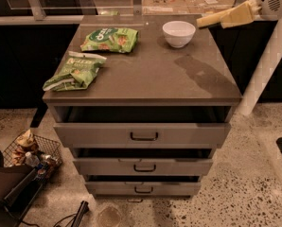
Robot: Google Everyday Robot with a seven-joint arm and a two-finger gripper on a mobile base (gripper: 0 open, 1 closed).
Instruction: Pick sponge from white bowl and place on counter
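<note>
The robot's gripper needs to set the sponge down on the open counter (163, 75) between the white bowl and the front edge.
The white bowl (179, 33) stands on the counter (145, 74) at its back right. Its inside looks plain white and no sponge shows in it; the sponge is hidden or out of view. My gripper (201, 22) reaches in from the upper right. Its cream-yellow tip hangs just right of the bowl, slightly above rim height, and does not touch it.
Two green snack bags (110, 39) (74, 72) lie on the counter's left half. The arm's shadow falls on its right side. The three drawers (143, 135) stand slightly open. A white slanted post (266, 65) rises on the right. A wire basket (30, 150) sits on the floor at left.
</note>
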